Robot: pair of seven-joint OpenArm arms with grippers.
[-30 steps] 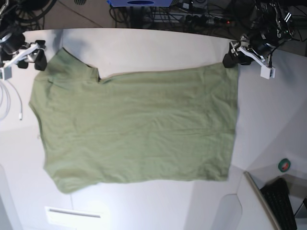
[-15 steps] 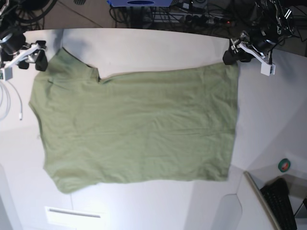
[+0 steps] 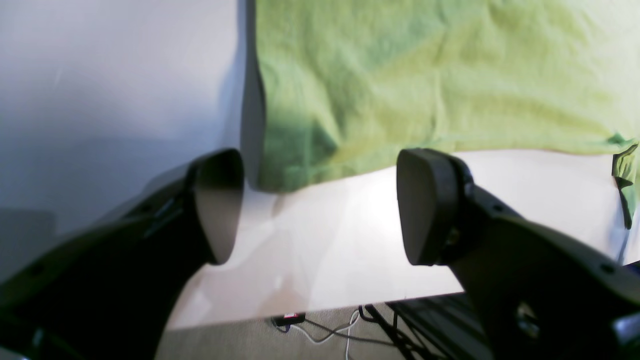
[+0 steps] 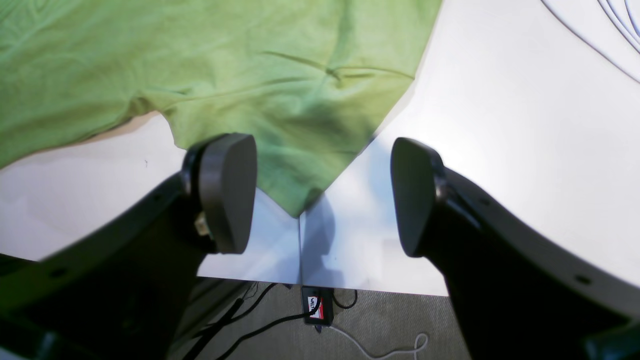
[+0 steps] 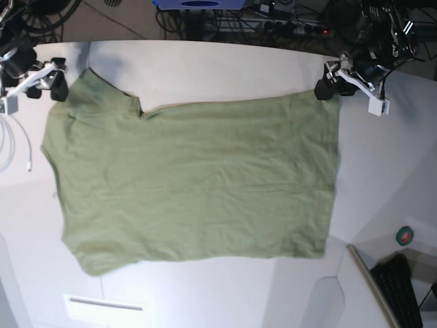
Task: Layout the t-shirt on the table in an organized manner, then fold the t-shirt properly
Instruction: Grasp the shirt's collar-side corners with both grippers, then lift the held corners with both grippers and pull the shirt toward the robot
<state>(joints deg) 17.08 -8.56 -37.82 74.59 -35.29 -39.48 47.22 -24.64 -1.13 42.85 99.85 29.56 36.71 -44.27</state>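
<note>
My right gripper is going to close on the pointed sleeve of the olive-green t-shirt, between its tip and the shoulder crease (image 5: 73,114) (image 4: 330,74).
The olive-green t-shirt (image 5: 191,178) lies spread flat on the white table (image 5: 225,68), its hem edge to the right. My left gripper (image 5: 329,80) hovers open at the shirt's far right corner. In the left wrist view that gripper (image 3: 320,205) holds nothing, and the t-shirt (image 3: 425,75) corner lies just beyond the fingers. My right gripper (image 5: 57,76) is open at the far left corner. In the right wrist view the t-shirt (image 4: 250,65) tapers to a point between the open fingers of that gripper (image 4: 320,195), ungripped.
A white cable (image 5: 10,147) loops on the table's left side. A green tape roll (image 5: 405,236) and a dark keyboard (image 5: 403,290) sit at the right front. A white plate (image 5: 106,304) lies near the front edge. Cables (image 4: 315,307) run on the floor behind the table.
My left gripper has drifted slightly left and toward the front edge near the shirt's corner. The shirt and my right gripper have not moved.
</note>
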